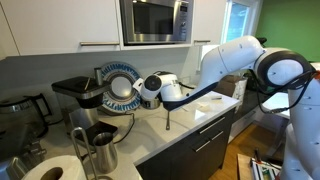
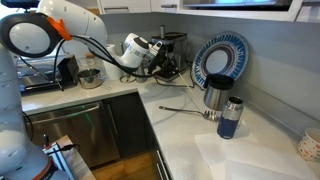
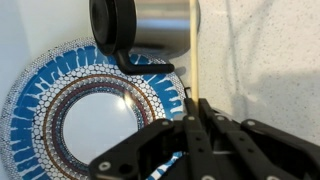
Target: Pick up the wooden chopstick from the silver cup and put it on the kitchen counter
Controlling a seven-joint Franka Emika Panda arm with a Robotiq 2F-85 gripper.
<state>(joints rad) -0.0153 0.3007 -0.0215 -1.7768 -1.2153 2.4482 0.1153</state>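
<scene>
The gripper will release the wooden chopstick on the counter (image 1: 159, 110) between the silver cup and the spoon. The chopstick is now held above the counter.
In the wrist view my gripper (image 3: 193, 103) is shut on the upper end of the wooden chopstick (image 3: 193, 50). The thin pale stick runs straight up the picture across the silver cup (image 3: 150, 25), which has a black handle. The off-white kitchen counter (image 3: 265, 60) lies to the right. In both exterior views the gripper (image 1: 145, 91) (image 2: 162, 62) hangs above the counter (image 1: 200, 118) (image 2: 185, 135), apart from the silver cup (image 1: 101, 152) (image 2: 213, 97). The chopstick is thin but can be seen in the second exterior view, reaching down from the gripper.
A blue patterned plate (image 3: 90, 115) (image 1: 120, 86) (image 2: 220, 58) leans against the back wall. A dark blue cup (image 2: 229, 117) stands beside the silver cup, and a spoon (image 2: 185, 108) lies on the counter. A coffee machine (image 1: 75, 92), microwave (image 1: 155, 20) and paper roll (image 1: 55, 170) are nearby.
</scene>
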